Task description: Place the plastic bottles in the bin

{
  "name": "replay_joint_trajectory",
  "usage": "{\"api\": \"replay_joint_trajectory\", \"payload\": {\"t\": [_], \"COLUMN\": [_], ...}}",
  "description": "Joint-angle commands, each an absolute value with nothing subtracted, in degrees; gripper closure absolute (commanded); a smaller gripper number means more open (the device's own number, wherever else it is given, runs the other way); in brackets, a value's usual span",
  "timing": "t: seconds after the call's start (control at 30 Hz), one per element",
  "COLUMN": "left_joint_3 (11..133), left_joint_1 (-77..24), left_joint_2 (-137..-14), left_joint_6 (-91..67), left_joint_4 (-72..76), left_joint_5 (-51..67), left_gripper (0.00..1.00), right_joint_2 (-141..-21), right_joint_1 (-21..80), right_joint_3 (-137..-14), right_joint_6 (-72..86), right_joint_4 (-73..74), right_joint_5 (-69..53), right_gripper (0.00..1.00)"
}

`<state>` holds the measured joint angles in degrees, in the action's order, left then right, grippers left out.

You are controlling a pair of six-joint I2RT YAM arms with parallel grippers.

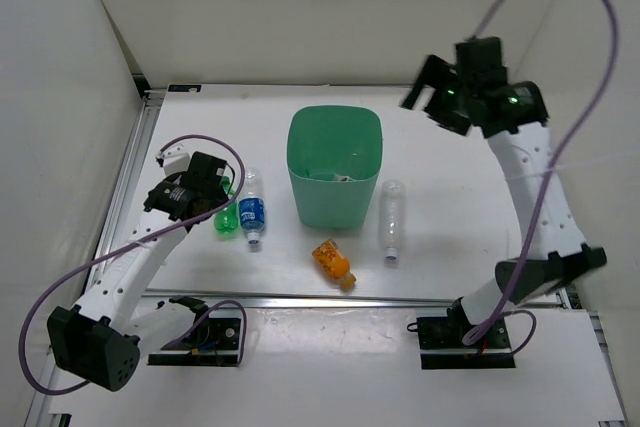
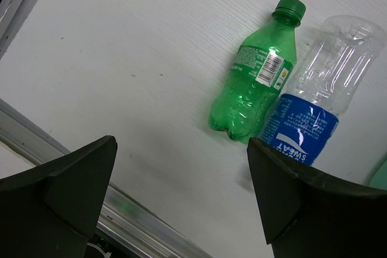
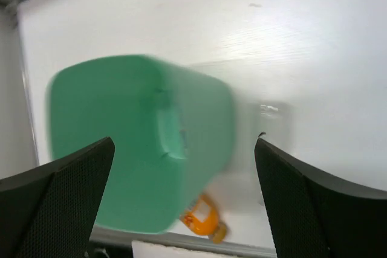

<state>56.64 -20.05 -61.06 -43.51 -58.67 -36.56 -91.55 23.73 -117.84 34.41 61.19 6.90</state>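
Next, I move my left gripper next to the green bottle's label (image 1: 228,211) (image 2: 257,74), which is beside the blue-label bottle, and close it there.
The mint-green bin (image 1: 335,205) stands upright mid-table; something pale lies at its bottom (image 1: 338,176). Left of it lie a green bottle (image 1: 226,215) and a clear bottle with a blue label (image 1: 252,213), side by side and touching. An orange bottle (image 1: 333,261) lies in front of the bin, a plain clear bottle (image 1: 393,219) to its right. My left gripper (image 1: 218,190) hovers open just left of the green bottle (image 2: 253,83) and blue-label bottle (image 2: 314,107), holding nothing. My right gripper (image 1: 432,97) hangs open and empty, high to the right of the bin (image 3: 121,149), orange bottle (image 3: 205,217) below.
White walls enclose the table on the left, back and right. An aluminium rail (image 1: 300,299) runs along the near edge, another (image 1: 130,177) along the left side. Purple cables loop from both arms. The right wrist view is blurred.
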Motion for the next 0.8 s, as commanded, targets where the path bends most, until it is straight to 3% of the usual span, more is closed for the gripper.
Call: {"api": "replay_joint_trajectory", "payload": {"t": [0.0, 0.17, 0.27, 0.77], "left_joint_3": [57.0, 58.0, 58.0, 53.4], "left_joint_1": [-19.6, -18.4, -17.2, -16.2], "left_joint_2": [-61.9, -63.5, -63.5, -60.7], "left_joint_6": [-45.1, -47.5, -47.5, -43.9], "left_joint_4": [-59.5, -62.3, -62.8, -60.0], "left_joint_5": [-36.3, -35.0, -33.1, -23.6], "left_gripper": [0.00, 0.00, 0.00, 0.00], "right_joint_2": [-86.7, -84.2, -84.2, -98.5], "right_joint_1": [13.5, 10.5, 10.5, 13.9], "right_joint_3": [-105.3, -81.2, -74.6, -69.0], "right_joint_6": [38.8, 36.4, 35.9, 33.4], "right_joint_4": [62.9, 56.3, 52.3, 43.0], "right_joint_5": [5.5, -0.9, -3.2, -11.4], "right_gripper": [0.00, 0.00, 0.00, 0.00]}}
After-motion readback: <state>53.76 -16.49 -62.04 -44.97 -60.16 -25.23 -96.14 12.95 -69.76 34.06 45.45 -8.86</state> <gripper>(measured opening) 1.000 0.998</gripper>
